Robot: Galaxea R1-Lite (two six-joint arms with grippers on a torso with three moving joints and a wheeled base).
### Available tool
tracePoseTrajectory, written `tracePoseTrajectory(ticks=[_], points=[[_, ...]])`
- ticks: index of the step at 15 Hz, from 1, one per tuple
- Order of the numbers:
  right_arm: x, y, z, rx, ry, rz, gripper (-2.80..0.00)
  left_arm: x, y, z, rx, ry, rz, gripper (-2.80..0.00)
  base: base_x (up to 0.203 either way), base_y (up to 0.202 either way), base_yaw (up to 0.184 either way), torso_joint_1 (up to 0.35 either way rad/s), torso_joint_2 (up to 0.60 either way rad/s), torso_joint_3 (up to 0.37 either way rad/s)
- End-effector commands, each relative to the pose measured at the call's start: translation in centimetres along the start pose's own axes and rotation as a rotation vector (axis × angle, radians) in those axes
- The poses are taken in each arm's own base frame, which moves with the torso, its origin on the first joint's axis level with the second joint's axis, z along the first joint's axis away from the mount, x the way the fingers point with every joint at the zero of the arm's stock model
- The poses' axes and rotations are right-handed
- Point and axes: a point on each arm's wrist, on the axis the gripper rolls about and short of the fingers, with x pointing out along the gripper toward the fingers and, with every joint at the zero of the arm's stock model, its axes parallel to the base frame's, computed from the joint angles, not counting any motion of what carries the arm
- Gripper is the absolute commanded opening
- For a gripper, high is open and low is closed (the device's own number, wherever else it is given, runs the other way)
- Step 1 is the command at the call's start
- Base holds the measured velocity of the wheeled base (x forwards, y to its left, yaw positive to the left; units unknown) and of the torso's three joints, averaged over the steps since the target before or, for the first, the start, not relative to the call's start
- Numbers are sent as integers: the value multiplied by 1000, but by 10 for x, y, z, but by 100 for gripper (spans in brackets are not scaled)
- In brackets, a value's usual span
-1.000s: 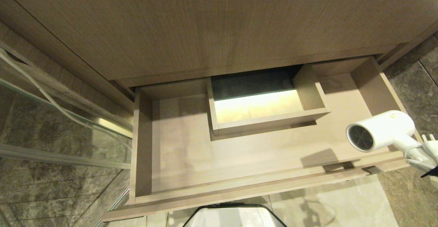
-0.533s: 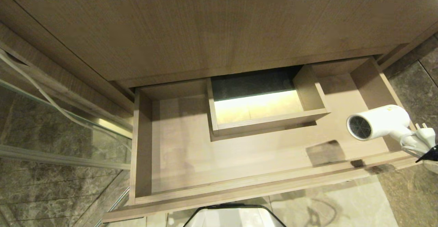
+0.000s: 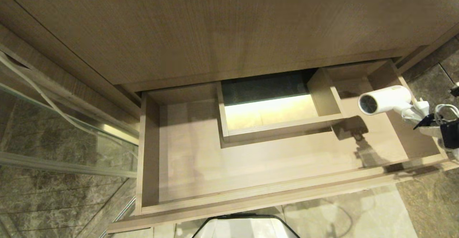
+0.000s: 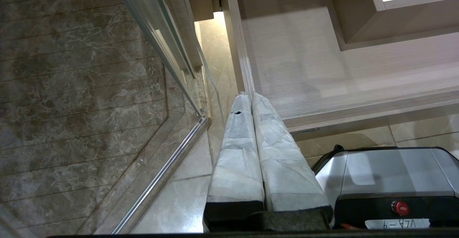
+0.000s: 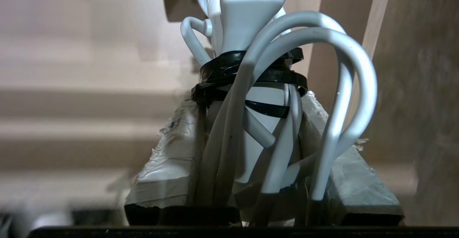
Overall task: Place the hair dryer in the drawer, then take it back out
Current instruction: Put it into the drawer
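The robot's right gripper will release the hair dryer on the drawer's bottom beneath it [image 3: 368, 114], between the cut-out and the side.
The drawer [image 3: 251, 170] stands pulled out, wide and light brown, with nothing lying on its floor. The white hair dryer [image 3: 385, 100] hovers over its right end near the right wall, barrel level and its round open end facing left. My right gripper [image 3: 435, 125] comes in from the right edge, shut on the dryer's handle and the pale cord bundled against it. In the right wrist view the handle [image 5: 251, 23] and cord loops [image 5: 344, 87] stand between the padded fingers of that gripper [image 5: 249, 98]. My left gripper [image 4: 249, 96] is shut and empty, by the drawer's front left corner.
A walled rectangular cut-out [image 3: 265, 112] rises mid-back in the drawer. The vanity front [image 3: 215, 33] overhangs the drawer's rear. A glass partition with metal rail [image 3: 53, 130] lies to the left. My base [image 3: 244, 229] sits just before the drawer front. Marble floor [image 3: 430, 202] surrounds it.
My right gripper has carried the hair dryer from the drawer's front right corner back and lower over the right end. Its shadow has slid toward the cut-out. The left arm kept still.
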Motion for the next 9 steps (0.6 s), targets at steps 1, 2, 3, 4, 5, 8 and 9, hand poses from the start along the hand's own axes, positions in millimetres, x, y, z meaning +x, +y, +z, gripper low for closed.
tracePoseTrajectory(ticks=[1, 2, 3, 4, 5, 8, 9], points=[[60, -21, -7, 5, 30, 16, -280, 0, 0, 0, -1, 1, 0, -280, 0, 0, 0, 0, 0, 0], [74, -26, -8, 3, 31, 7, -280, 0, 0, 0, -1, 1, 0, -280, 0, 0, 0, 0, 0, 0], [88, -32, -7, -1, 23, -6, -280, 0, 0, 0, -1, 1, 0, -280, 0, 0, 0, 0, 0, 0], [102, -37, -9, -6, 13, -16, -280, 0, 0, 0, -1, 1, 0, -280, 0, 0, 0, 0, 0, 0], [115, -41, -10, -13, -3, -26, -280, 0, 0, 0, -1, 1, 0, -280, 0, 0, 0, 0, 0, 0], [150, -45, -10, -40, -50, -59, -280, 0, 0, 0, -1, 1, 0, -280, 0, 0, 0, 0, 0, 0], [165, -44, -12, -48, -62, -66, -280, 0, 0, 0, -1, 1, 0, -280, 0, 0, 0, 0, 0, 0]])
